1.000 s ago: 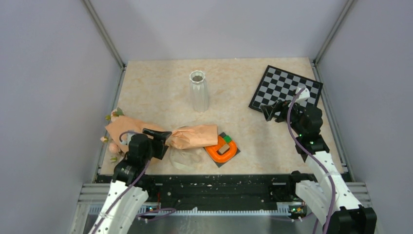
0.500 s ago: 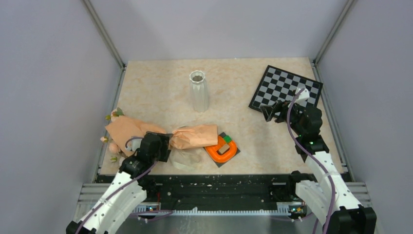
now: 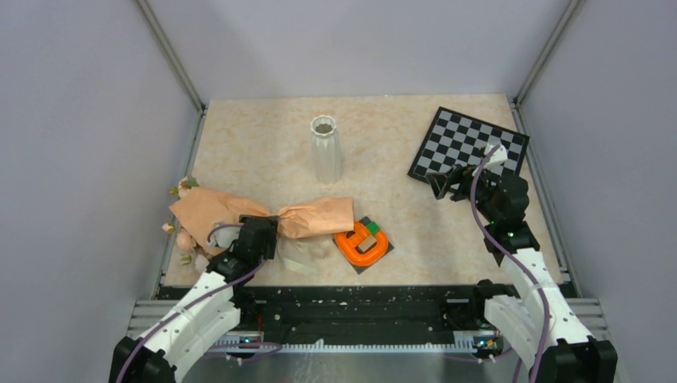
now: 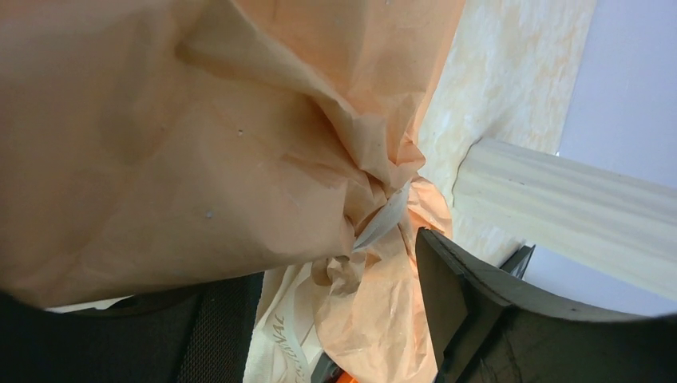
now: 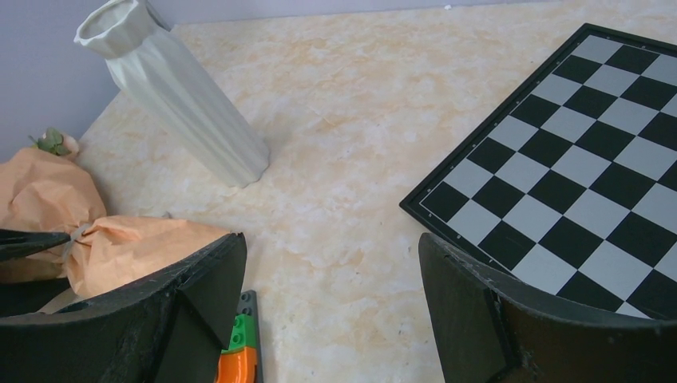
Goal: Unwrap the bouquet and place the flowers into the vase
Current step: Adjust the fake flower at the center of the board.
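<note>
The bouquet's paper bulges over one finger of my low, tilted left gripper, so it should point down and pinch the cream ribbon at the waist (image 4: pixel 384 218).
The bouquet (image 3: pixel 215 209) lies on its side at the table's left, peach kraft paper pinched at the waist by a cream ribbon (image 4: pixel 385 223). Flowers (image 3: pixel 188 187) peep out of its left end, with only a few buds and leaves showing. My left gripper (image 3: pixel 266 231) straddles the waist, jaws wide open around the crumpled paper, which fills much of the left wrist view. Both fingers show there; one is partly hidden behind paper. The white ribbed vase (image 3: pixel 325 148) stands upright mid-table. My right gripper (image 3: pixel 448 183) hovers open and empty at the chessboard's near corner.
A chessboard (image 3: pixel 471 145) lies at the back right. An orange ring (image 3: pixel 363 244) with a green brick sits on a dark plate just right of the bouquet's stem end. Pale printed wrapping (image 3: pixel 302 255) lies under the bouquet. Enclosure walls and rails bound the table.
My left arm has swung its elbow left and the gripper has turned at the bouquet's waist. The bouquet has shifted slightly away from me. The right arm has not moved.
</note>
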